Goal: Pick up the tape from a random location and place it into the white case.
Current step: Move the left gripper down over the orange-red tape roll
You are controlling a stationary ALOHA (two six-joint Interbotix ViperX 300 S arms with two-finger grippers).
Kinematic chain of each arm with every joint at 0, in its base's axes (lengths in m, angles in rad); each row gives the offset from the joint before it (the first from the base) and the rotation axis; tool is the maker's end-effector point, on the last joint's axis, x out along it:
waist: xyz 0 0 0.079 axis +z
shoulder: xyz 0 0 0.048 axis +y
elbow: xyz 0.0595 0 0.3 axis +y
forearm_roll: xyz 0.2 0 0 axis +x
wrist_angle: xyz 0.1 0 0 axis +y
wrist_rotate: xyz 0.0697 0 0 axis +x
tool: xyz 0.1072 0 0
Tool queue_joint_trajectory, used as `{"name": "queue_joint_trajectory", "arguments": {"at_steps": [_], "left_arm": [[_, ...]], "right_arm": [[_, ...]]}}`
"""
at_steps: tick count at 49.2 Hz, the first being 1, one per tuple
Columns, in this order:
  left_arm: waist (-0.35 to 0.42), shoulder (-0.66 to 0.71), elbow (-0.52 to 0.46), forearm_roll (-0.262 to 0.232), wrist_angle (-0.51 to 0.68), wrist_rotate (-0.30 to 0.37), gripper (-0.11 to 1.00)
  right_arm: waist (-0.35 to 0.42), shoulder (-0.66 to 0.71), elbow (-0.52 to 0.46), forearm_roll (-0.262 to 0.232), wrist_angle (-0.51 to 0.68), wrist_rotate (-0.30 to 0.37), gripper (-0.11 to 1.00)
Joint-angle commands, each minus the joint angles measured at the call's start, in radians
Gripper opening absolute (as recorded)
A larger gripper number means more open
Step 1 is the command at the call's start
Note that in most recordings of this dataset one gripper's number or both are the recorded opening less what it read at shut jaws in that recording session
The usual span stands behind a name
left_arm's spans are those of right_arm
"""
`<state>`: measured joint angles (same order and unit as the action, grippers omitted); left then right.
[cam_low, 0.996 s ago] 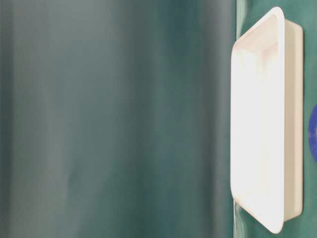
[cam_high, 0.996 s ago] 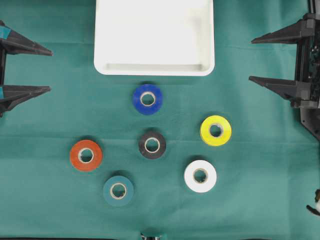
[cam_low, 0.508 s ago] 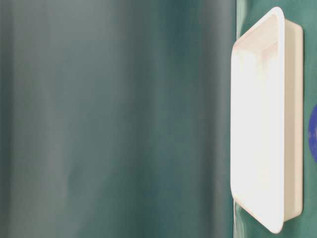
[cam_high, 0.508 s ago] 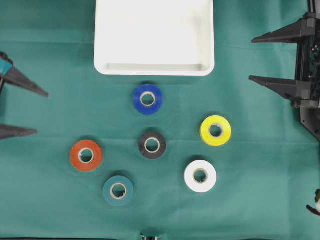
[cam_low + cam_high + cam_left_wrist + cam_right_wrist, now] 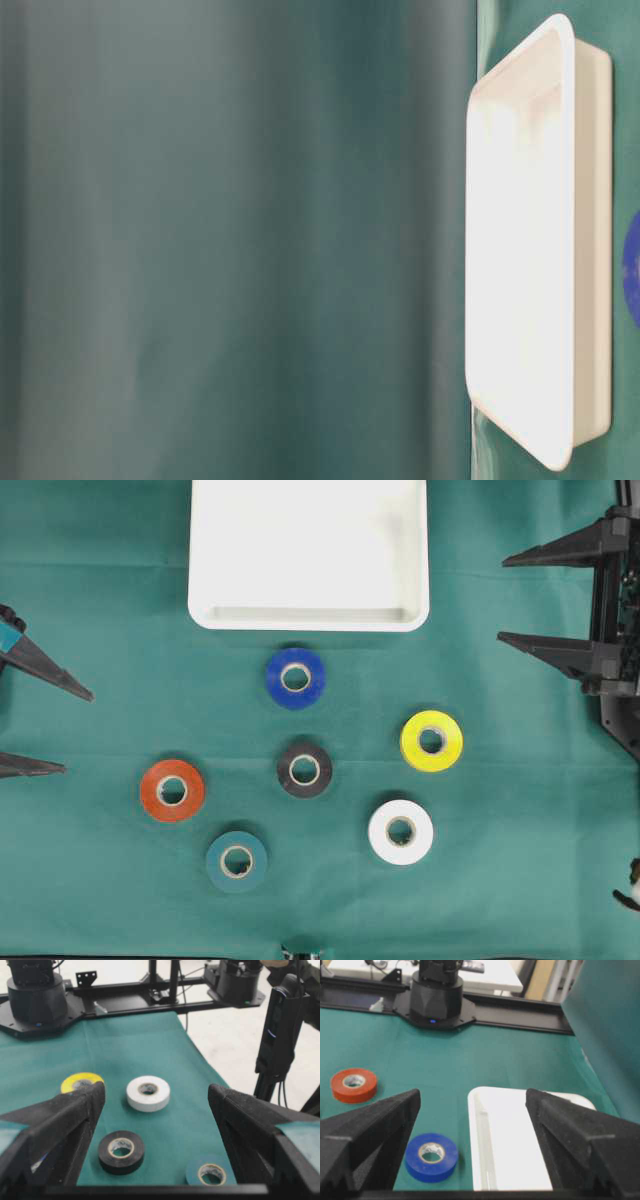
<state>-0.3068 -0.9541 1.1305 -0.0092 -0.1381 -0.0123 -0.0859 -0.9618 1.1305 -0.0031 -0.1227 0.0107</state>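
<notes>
My left gripper is going to close on the side of the orange roll [image 5: 165, 769] nearest the white case, with one finger entering the orange roll's hole.
Several tape rolls lie flat on the green cloth: blue [image 5: 295, 678], yellow [image 5: 431, 741], black [image 5: 304, 770], orange [image 5: 172, 790], teal [image 5: 237, 861] and white [image 5: 401, 832]. The white case [image 5: 308, 620] stands empty at the back, just behind the blue roll. My left gripper [image 5: 78, 732] hangs open at the left edge, well left of the orange roll; its wrist view looks between its fingers [image 5: 80, 1110] at the black roll [image 5: 121, 1151] and the white roll [image 5: 148, 1093]. My right gripper [image 5: 501, 600] is open at the right edge, facing the case [image 5: 515, 1150] and the blue roll [image 5: 431, 1156].
The far arm's black base [image 5: 436, 997] and the black frame rail [image 5: 150, 1002] stand beyond the cloth. A blurred green cloth fold fills most of the table-level view, with the case [image 5: 530, 240] at its right.
My left gripper has swung toward the near side of the table and turned slightly, still open. The right gripper and all tape rolls have stayed put.
</notes>
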Motion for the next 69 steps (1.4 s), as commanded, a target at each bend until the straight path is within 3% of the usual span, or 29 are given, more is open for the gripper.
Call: {"name": "queue_joint_trajectory", "arguments": {"at_steps": [1,19,43,55,69], "left_arm": [[-0.003,0.021,-0.031,-0.002,-0.015,0.002,0.99],[-0.011,0.175,-0.109,-0.002,-0.048,0.006,0.99],[-0.011,0.225,-0.161,-0.002,0.061,-0.002,0.99],[-0.009,0.305,-0.258,-0.002,0.293,-0.003,0.99],[0.018,0.430,-0.413,-0.002,0.698,-0.003,0.98]], "right_arm": [[-0.002,0.008,-0.028,0.000,-0.005,0.002,0.90],[-0.002,0.008,-0.028,0.002,-0.005,0.002,0.90],[-0.003,0.008,-0.028,0.002,0.018,0.002,0.90],[-0.002,0.008,-0.029,0.002,0.021,0.002,0.90],[-0.002,0.008,-0.034,0.002,0.029,0.002,0.90]]}}
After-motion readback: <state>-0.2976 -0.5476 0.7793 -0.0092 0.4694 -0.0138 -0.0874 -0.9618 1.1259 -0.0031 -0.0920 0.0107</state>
